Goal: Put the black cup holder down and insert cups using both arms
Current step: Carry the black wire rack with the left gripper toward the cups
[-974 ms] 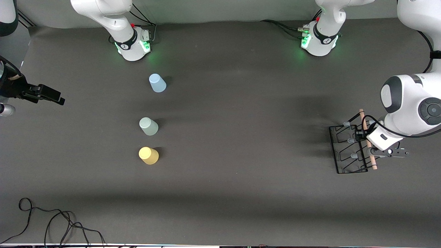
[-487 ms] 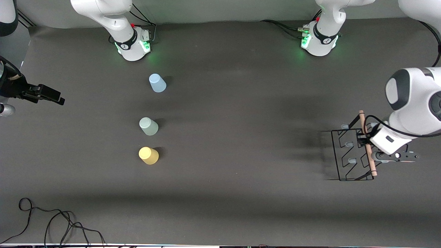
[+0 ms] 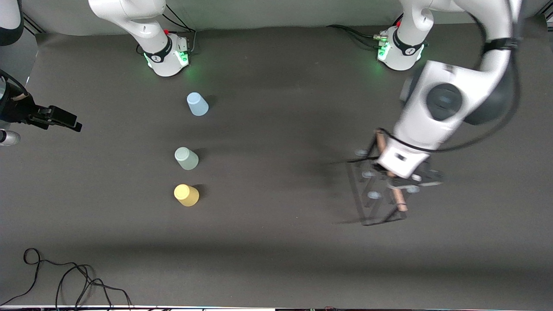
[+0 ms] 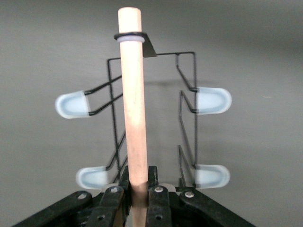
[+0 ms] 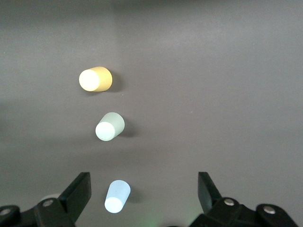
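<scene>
My left gripper will let go of the black cup holder on the open table (image 3: 261, 165) just across from the mint green cup.
My left gripper (image 3: 395, 178) is shut on the wooden rod handle (image 4: 133, 123) of the black cup holder (image 3: 373, 190) and carries it above the table at the left arm's end; its pale blue-tipped pegs (image 4: 72, 104) hang below. Three cups stand upside down in a row in front of the right arm's base: the pale blue cup (image 3: 197, 104) farthest from the front camera, the mint green cup (image 3: 186, 158) in the middle, the yellow cup (image 3: 186, 195) nearest. The right wrist view shows them too: blue (image 5: 117, 196), green (image 5: 110, 126), yellow (image 5: 95, 79). My right gripper (image 3: 58, 119) is open and waits at the table's edge at the right arm's end.
A black cable (image 3: 65, 278) lies coiled near the table's front edge at the right arm's end. The dark table (image 3: 276, 216) spreads wide between the cups and the holder.
My left gripper has lifted the cup holder off the table and swung it toward the middle of the table. The right arm and the cups have not moved.
</scene>
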